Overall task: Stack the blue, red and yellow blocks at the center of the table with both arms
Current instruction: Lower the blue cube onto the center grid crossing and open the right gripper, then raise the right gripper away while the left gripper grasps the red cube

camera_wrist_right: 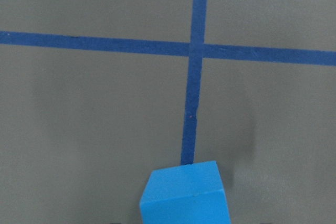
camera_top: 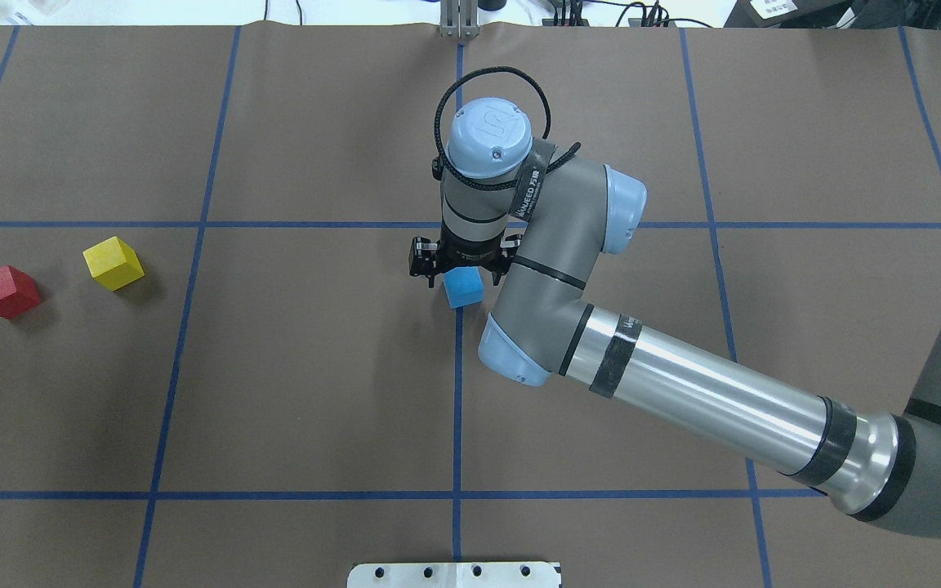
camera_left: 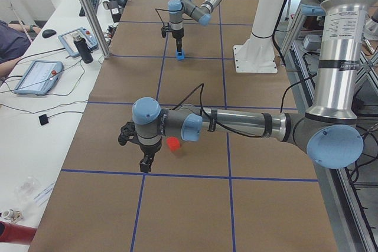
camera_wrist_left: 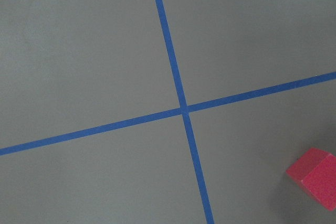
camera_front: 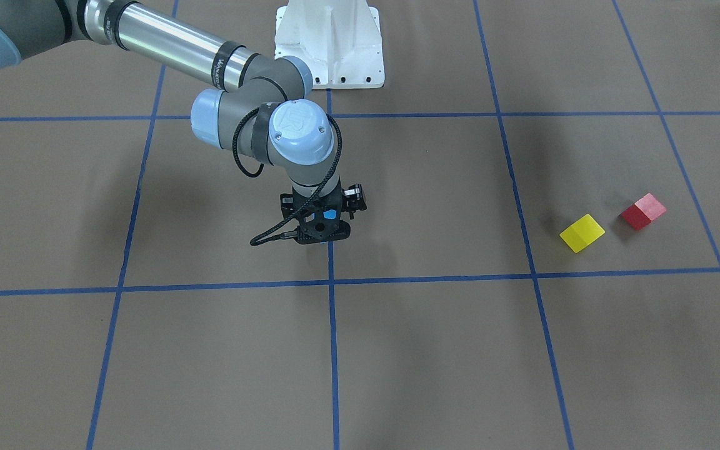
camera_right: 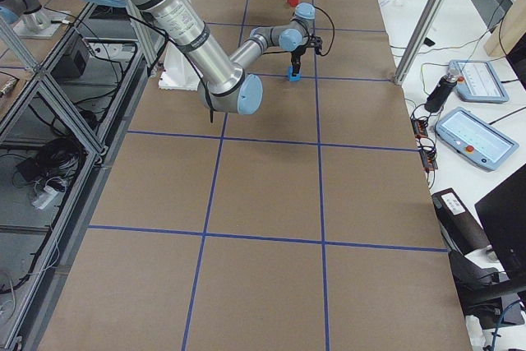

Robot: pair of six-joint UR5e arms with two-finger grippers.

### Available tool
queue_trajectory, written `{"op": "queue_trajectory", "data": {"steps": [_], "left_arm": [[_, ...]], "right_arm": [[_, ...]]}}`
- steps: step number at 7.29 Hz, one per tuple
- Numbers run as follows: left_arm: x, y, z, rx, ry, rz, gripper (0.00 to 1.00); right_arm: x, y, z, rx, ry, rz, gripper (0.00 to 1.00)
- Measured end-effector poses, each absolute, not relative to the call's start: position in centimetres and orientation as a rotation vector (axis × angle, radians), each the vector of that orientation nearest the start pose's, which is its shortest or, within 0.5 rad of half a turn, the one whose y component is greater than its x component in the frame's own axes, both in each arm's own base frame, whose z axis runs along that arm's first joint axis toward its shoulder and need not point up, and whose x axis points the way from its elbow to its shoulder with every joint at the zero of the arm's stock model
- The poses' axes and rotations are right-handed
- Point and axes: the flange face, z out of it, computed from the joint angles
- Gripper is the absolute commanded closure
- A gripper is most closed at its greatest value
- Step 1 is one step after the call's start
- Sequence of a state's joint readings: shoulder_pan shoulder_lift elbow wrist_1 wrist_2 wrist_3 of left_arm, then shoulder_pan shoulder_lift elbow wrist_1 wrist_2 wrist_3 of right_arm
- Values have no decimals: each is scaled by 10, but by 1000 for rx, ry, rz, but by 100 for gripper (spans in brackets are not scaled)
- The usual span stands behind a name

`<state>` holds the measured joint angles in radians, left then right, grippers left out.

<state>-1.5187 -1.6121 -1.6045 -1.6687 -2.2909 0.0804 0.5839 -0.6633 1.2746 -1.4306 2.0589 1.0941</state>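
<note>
Next, the left gripper closes on the opposite sides of the red block (camera_front: 643, 211) (camera_wrist_left: 318, 178), which lies near the yellow block.
The blue block (camera_top: 463, 287) sits on the centre tape line near the table's middle. My right gripper (camera_top: 461, 273) points straight down over it and is open. The right wrist view shows the blue block (camera_wrist_right: 185, 195) at the bottom edge, with no fingers in frame. The red block (camera_top: 6, 291) and the yellow block (camera_top: 113, 262) lie apart from each other on my far left. My left gripper (camera_left: 144, 162) shows clearly only in the exterior left view, high above the table, off to one side of the red block (camera_left: 173, 144). I cannot tell if it is open or shut.
Blue tape lines form a grid on the brown table. The white robot base (camera_front: 329, 44) stands at the table's robot-side edge. A side bench with tablets (camera_left: 35, 75) and an operator runs along the far side. A metal post (camera_right: 415, 30) stands at the table edge.
</note>
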Motion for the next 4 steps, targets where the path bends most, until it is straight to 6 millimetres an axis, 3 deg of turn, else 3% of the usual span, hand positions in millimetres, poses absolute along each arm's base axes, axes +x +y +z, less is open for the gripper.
{"op": "queue_trajectory", "data": {"steps": [2,4], "left_arm": [[-24,-529,584,197,725,179,0],[20,-521,550,137,759,38,0]], "right_arm": [[-585,-522,179,-19,-892,-57,1],[-513,-555,165,-31,-908,3,1]]}}
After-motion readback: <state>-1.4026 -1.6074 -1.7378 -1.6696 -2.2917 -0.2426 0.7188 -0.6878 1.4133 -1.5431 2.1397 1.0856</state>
